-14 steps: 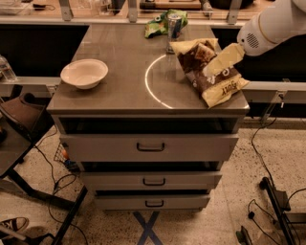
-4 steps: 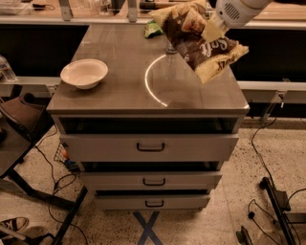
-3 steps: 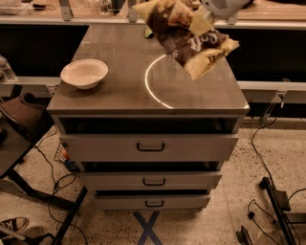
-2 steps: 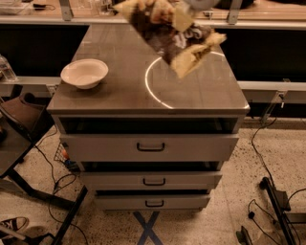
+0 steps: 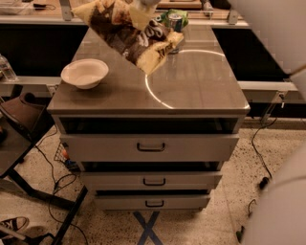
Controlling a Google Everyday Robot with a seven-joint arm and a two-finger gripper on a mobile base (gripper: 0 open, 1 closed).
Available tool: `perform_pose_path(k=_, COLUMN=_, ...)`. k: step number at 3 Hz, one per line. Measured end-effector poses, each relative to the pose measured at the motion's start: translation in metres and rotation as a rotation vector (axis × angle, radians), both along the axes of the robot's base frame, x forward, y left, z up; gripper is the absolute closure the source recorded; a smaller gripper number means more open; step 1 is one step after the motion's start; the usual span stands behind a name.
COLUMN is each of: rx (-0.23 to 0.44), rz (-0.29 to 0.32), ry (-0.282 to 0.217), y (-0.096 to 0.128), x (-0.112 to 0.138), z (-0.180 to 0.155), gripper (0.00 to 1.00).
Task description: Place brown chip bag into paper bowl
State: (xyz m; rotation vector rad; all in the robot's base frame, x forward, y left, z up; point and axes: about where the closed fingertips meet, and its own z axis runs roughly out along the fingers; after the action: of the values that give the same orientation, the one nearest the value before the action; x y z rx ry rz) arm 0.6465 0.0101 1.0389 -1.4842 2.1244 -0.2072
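Next, my gripper opens and lets the brown chip bag go in the empty paper bowl [image 5: 84, 72], which is near the side edge of the grey cabinet top.
The brown chip bag [image 5: 128, 32] hangs in the air above the back left part of the cabinet top, tilted, with its pale yellow ends up left and down right. My gripper [image 5: 142, 6] is at the top edge of the view, shut on the bag's upper side and mostly cut off. The paper bowl [image 5: 84, 72] stands empty on the left side of the top, below and to the left of the bag.
The grey cabinet top [image 5: 201, 86] bears a bright ring mark. A green snack bag [image 5: 168, 16] and a silver can [image 5: 175, 23] stand at the back. Three drawers [image 5: 151, 146] face front. My arm [image 5: 272, 28] fills the right edge. A chair [image 5: 21, 112] is on the left.
My gripper has carried the chip bag up off the right side of the top and leftward across it, toward the bowl. The bowl has not moved.
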Motion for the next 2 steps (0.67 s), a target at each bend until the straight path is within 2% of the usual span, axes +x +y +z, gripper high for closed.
perform_pose_path(k=2, rx=0.015, rz=0.126, ry=0.061, y=0.066, x=0.023, z=-0.023, gripper=1.0)
